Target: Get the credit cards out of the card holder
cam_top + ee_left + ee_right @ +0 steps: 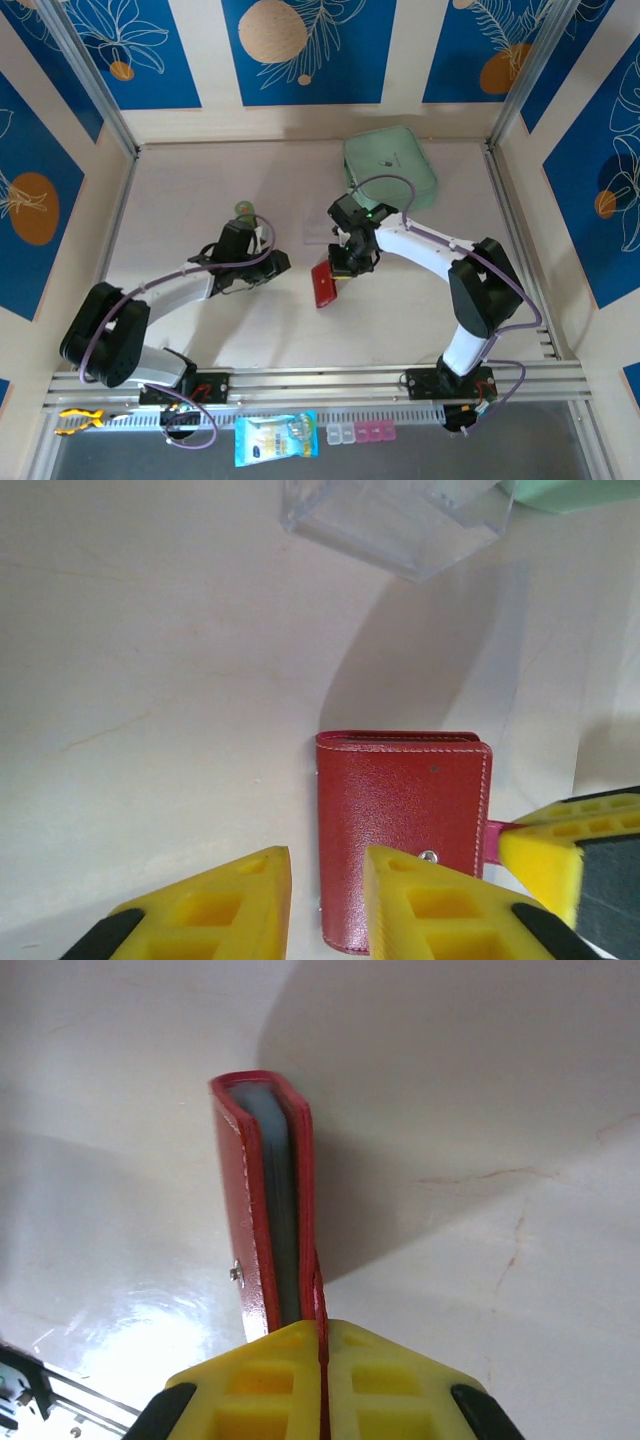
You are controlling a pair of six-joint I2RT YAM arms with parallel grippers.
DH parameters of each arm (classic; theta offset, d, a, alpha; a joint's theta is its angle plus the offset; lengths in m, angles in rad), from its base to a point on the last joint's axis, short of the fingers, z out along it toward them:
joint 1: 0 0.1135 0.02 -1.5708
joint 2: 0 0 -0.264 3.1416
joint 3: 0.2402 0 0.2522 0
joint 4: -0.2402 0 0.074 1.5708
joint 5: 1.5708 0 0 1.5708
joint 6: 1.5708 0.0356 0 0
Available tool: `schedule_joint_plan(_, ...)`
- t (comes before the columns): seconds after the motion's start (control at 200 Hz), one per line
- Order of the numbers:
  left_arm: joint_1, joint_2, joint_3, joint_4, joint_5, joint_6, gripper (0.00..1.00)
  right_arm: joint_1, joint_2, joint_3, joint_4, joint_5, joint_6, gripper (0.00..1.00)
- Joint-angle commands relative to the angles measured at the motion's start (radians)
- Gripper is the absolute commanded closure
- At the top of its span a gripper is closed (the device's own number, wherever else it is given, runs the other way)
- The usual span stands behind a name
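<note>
The strap of the closed card holder is between my right gripper's fingers, so my left gripper needs to take the cover with the snap stud (453, 825) and swing it open.
The dark red card holder (324, 286) hangs closed, just above or on the table between the two arms. My right gripper (322, 1345) is shut on its thin snap tab, so the card holder (262, 1190) is seen edge-on with pale sleeves between its covers. My left gripper (327, 890) sits just left of the card holder (400, 810), its fingers slightly apart with nothing between them, the right fingertip over the holder's lower cover near the snap stud. The right gripper's yellow finger (560, 855) pinches the pink tab. The credit cards are hidden inside.
A mint-green zip pouch (390, 165) lies at the back right. A clear plastic box (395, 525) stands just beyond the card holder. A small green object (244, 208) lies behind the left arm. Aluminium rails and patterned walls ring the table.
</note>
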State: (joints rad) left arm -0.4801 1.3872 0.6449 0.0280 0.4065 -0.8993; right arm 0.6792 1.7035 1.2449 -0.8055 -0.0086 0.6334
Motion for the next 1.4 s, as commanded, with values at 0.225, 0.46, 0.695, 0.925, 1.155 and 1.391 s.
schedule_joint_plan(0.225,0.084,-0.087,-0.037,-0.078,0.023,0.08,0.73,0.079,0.026,0.111,-0.004,-0.037,0.132,1.0)
schedule_joint_plan(0.46,0.087,-0.077,-0.044,-0.09,0.075,0.125,0.72,0.11,0.052,0.148,0.002,-0.032,0.163,1.0)
schedule_joint_plan(0.695,0.028,0.023,-0.025,-0.042,0.106,0.112,0.77,0.079,0.019,0.117,-0.068,0.031,0.119,1.0)
schedule_joint_plan(0.925,-0.021,0.107,0.006,-0.103,0.072,0.125,0.92,0.02,-0.022,0.015,-0.083,0.071,0.078,1.0)
schedule_joint_plan(1.155,-0.026,0.145,0.001,-0.104,0.073,0.128,0.95,-0.006,0.011,-0.038,-0.041,0.083,0.058,1.0)
schedule_joint_plan(1.391,-0.025,0.153,0.004,-0.141,0.028,0.138,0.96,-0.01,0.061,-0.067,0.042,0.047,0.072,1.0)
